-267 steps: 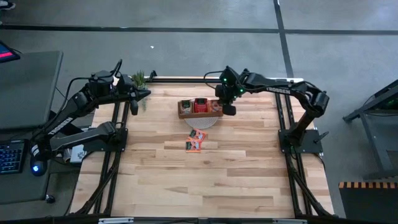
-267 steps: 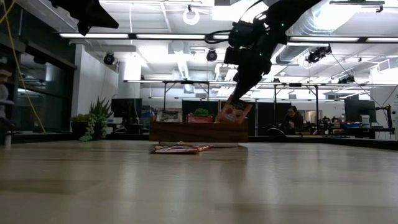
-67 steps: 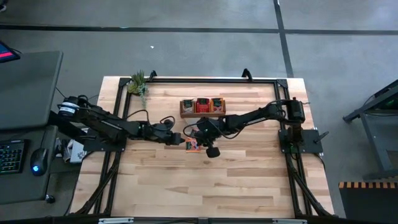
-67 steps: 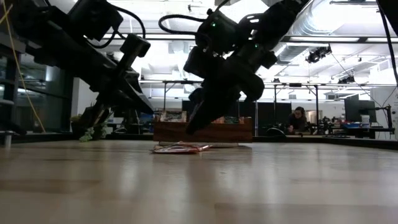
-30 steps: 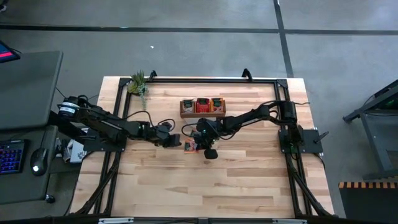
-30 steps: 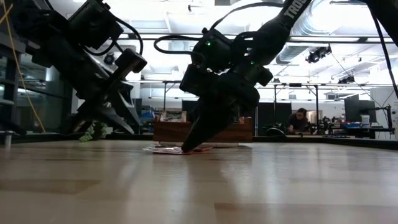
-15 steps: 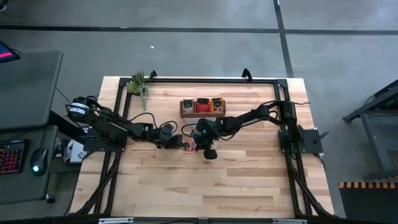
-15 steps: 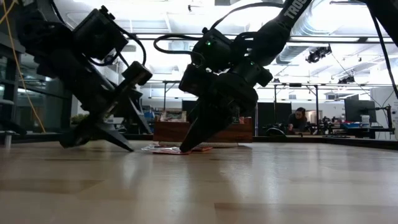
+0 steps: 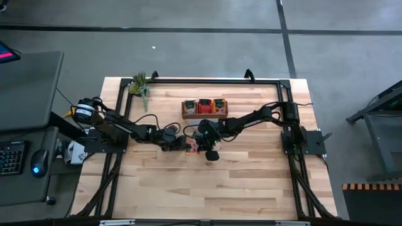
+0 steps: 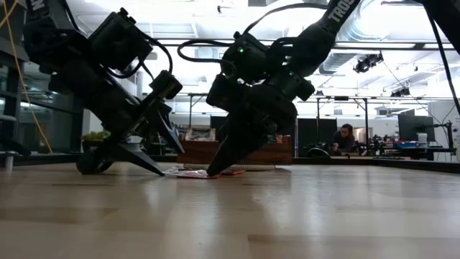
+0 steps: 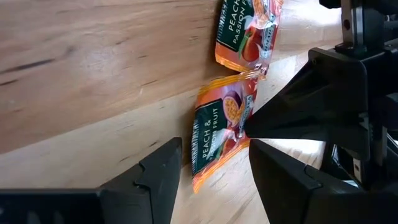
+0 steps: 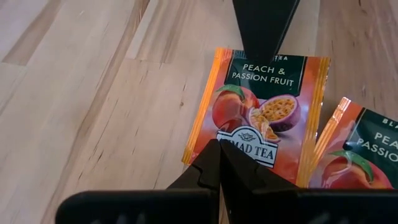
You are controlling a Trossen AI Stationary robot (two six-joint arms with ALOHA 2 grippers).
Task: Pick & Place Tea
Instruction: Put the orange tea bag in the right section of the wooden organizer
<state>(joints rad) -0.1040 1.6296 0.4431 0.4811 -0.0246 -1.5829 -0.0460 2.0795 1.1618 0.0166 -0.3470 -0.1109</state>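
The orange sachet is lying flat on the wood, so the robot's right gripper should press down its pale label while the left gripper pinches its green end [image 11: 208,135].
Two orange tea sachets lie flat on the table in front of the tray [image 9: 203,108]. My right gripper [image 12: 219,155] is shut, and its tips rest on the nearer sachet [image 12: 261,115]. The second sachet [image 12: 357,149] lies beside it. My left gripper [image 11: 214,171] comes in low from the table's left and is open. One finger [image 10: 147,164] lies along the tabletop and the other [image 12: 264,25] stands over that same sachet's [image 11: 214,134] opposite edge. In the high view both grippers [image 9: 186,145] [image 9: 196,147] meet over the sachets [image 9: 191,149]. My right gripper presses its shut fingertips down on the sachet's edge by the pale label [image 12: 241,142]. It slants down from above, coming from the table's right. The sachet lies flat on the wood. My left gripper's open fingers bracket the sachet's other edge [image 11: 205,177]; whether they touch it I cannot tell.
The wooden tray [image 10: 188,152] with sachets standing in it is just behind the grippers, on a pale round mat. A small potted plant [image 9: 139,83] stands at the far left corner. Black frame rails run along the left, right and far edges of the table.
My left gripper has come down to the tabletop and moved toward the table's right, up to the sachet that the right gripper presses.
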